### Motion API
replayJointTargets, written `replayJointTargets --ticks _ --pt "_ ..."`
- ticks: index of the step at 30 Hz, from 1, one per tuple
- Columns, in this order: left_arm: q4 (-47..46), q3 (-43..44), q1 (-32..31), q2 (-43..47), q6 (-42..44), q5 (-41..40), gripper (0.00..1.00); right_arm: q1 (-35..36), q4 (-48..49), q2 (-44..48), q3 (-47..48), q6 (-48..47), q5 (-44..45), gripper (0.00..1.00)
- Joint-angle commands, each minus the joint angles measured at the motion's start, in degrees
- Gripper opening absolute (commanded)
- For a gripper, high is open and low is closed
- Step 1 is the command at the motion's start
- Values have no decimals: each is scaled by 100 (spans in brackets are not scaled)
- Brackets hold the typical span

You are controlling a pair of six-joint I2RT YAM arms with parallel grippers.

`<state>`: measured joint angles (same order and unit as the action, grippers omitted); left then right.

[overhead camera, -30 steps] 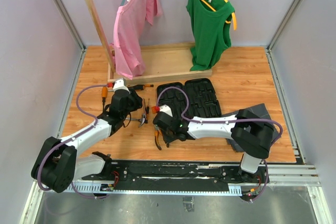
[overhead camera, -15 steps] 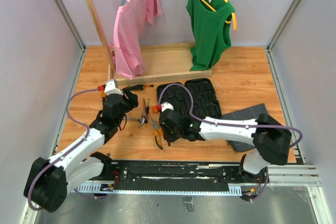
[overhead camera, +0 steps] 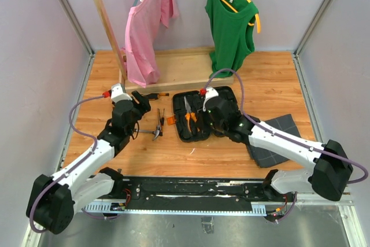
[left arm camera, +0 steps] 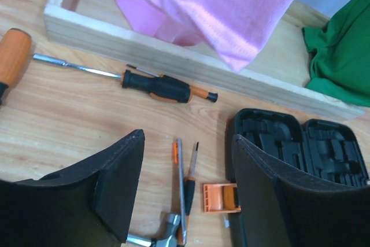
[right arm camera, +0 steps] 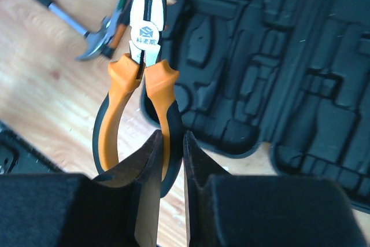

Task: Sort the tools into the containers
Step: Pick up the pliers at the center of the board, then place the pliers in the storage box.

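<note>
The orange-handled pliers will go down inside the black tool case with my right gripper, along the edge of the case (overhead camera: pixel 183 114) (right arm camera: pixel 193 22) by its orange latch.
My right gripper (right arm camera: pixel 171 137) is shut on one handle of the orange-handled pliers (right arm camera: pixel 141 79), and holds them over the left half of the open black tool case (right arm camera: pixel 277 67). From above, the pliers (overhead camera: pixel 189 114) and right gripper (overhead camera: pixel 198 113) hang over the case (overhead camera: pixel 222 111). My left gripper (left arm camera: pixel 188 189) stands open with nothing in it, above a small screwdriver (left arm camera: pixel 189 186) and the hammer head (left arm camera: pixel 167 238), beside the case's orange latch (left arm camera: pixel 219 196). A black-and-orange screwdriver (left arm camera: pixel 165 88) lies by the wooden base. The left gripper (overhead camera: pixel 139 102) is left of the case.
A wooden clothes rack base (overhead camera: pixel 173 73) with a pink shirt (overhead camera: pixel 144 21) and a green top (overhead camera: pixel 231 21) stands behind the tools. A dark grey flat tray (overhead camera: pixel 274 137) lies right of the case. An orange-handled tool (left arm camera: pixel 14 56) rests at far left.
My right gripper lifted the orange-handled pliers off the floor in front of the case and carried them back over its left half. My left gripper drew back to the left and opened wider.
</note>
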<state>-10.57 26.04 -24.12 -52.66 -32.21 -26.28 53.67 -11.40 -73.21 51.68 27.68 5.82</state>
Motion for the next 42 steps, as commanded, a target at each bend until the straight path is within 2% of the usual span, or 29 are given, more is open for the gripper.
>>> replayJointTargets --ticks 1,8,17,25,30,34,39,42 --pt "-664 426 39 -420 -144 141 66 -456 431 4 22 -147 258 1" --pt "-1041 623 39 -1442 -259 462 63 -654 674 -1076 778 -211 250 1" --pt "-1303 430 39 -2032 -363 963 62 -878 522 -2488 1668 178 37 1" --pt "-1314 449 39 -2143 -359 928 62 -961 121 -2961 2208 3 80 1" --pt "-1318 420 34 -2159 -398 891 62 -1234 -191 -2880 2632 -280 -201 1" --pt "-1341 411 39 -2178 -376 863 61 -1446 -144 -2525 2310 43 -371 1" --pt "-1334 373 34 -2093 -348 753 61 -1498 -21 -2274 1525 835 -1460 1" --pt "-1333 360 39 -2035 -328 778 61 -1352 217 -1980 894 1208 -1583 1"
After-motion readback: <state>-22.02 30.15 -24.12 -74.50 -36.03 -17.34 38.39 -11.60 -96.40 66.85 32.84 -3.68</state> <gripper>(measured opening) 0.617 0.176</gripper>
